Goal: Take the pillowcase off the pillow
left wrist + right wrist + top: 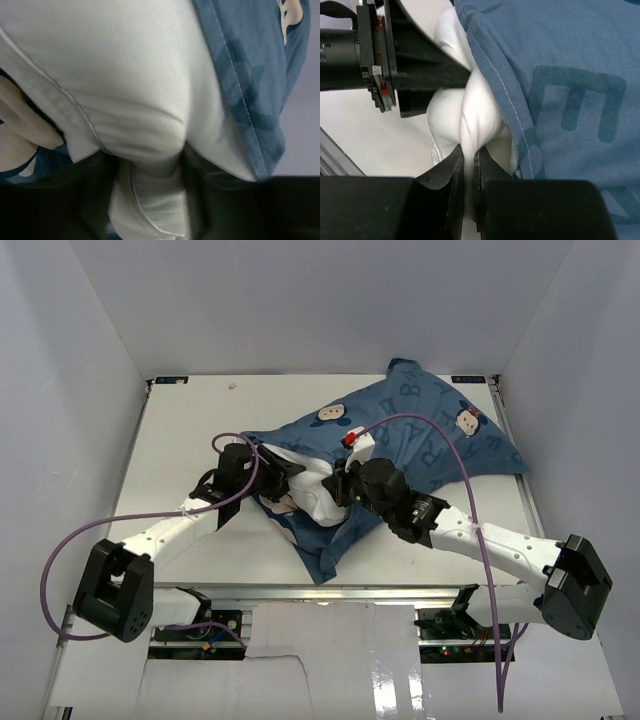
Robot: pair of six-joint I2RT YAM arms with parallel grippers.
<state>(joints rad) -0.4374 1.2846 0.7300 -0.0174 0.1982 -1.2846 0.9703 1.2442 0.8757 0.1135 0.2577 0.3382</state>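
Note:
The white pillow is in both my grippers, so next my right gripper opens and grabs the blue pillowcase's hem (pixel 520 136) while my left gripper keeps hold of the pillow.
The blue pillowcase (pixel 420 440) lies crumpled from the table's middle to its back right. At its open near end a bulge of the white pillow (pixel 318 492) sticks out. My left gripper (pixel 283 480) reaches it from the left. In the left wrist view a thick wad of pillow (pixel 150 100) fills the gap between the left gripper's (pixel 150 160) dark fingers, with the pillowcase (pixel 250 85) hem to the right. My right gripper (pixel 343 485) comes from the right. The right gripper (pixel 470 155) is shut on a thin fold of pillow (pixel 480 110), beside the pillowcase (pixel 560 75) edge.
The white table (pixel 190 430) stands between grey walls on three sides. A purple cable (pixel 440 430) arcs over the pillowcase, and another loops at the left (pixel 60 560). The left gripper's body (pixel 415 75) shows close by in the right wrist view.

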